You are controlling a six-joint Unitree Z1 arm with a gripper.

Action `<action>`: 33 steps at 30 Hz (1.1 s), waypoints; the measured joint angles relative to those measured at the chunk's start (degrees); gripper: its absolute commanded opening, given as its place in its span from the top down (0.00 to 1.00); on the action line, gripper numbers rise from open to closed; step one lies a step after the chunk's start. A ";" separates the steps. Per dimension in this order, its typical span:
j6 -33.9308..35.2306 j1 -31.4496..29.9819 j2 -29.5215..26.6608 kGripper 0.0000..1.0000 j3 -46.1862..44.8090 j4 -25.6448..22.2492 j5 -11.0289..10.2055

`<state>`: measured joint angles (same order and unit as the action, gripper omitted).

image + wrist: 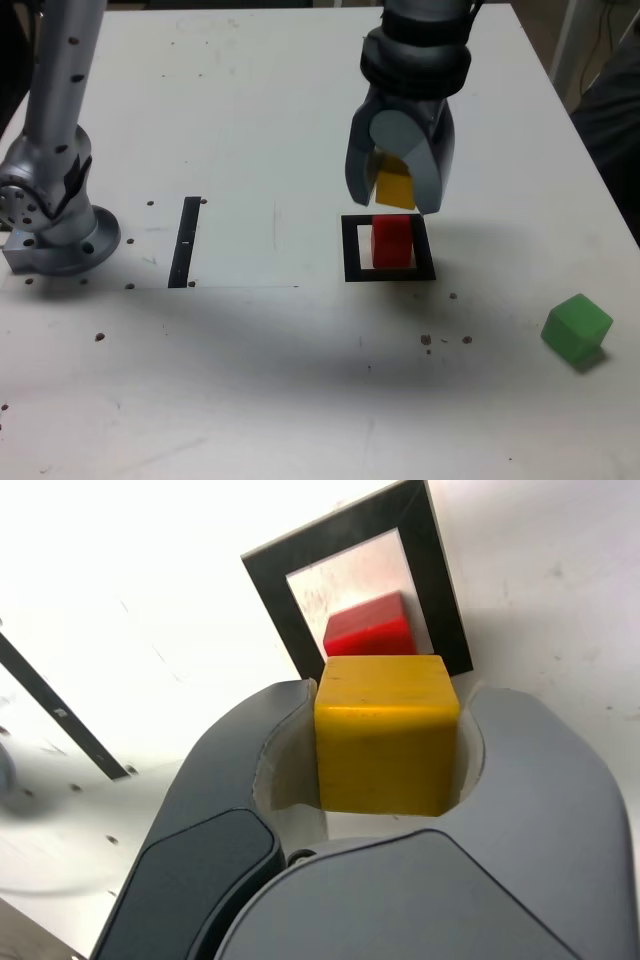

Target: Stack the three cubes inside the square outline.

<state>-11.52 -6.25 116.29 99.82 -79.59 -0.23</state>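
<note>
Next, I let go of the yellow cube on top of the red cube (401, 215) (371, 632), so it is stacked inside the square outline. The yellow cube now hangs just above it.
The red cube (392, 241) (369, 627) stands inside the square outline (351, 250) (270, 584), a thick black border with a white centre. Just above it hangs the yellow cube (394, 186) (386, 730), with my gripper (396, 195) (388, 742) shut on it from both sides. A small gap shows between the yellow cube and the red one. The green cube (577, 327) lies alone on the white table near the exterior view's lower right.
The arm's grey base (55, 225) stands at the exterior view's left. A thin black strip (185, 242) (50, 705) lies between the base and the outline. A dark object (615, 130) sits past the table's right edge.
</note>
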 measured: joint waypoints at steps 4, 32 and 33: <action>3.04 1.95 -0.26 0.68 -3.09 1.54 2.93; 6.73 2.74 2.67 0.19 -4.55 6.18 5.89; 6.67 2.74 2.67 0.10 -4.65 6.46 5.93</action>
<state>-4.85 -3.52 118.96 95.17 -73.13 5.70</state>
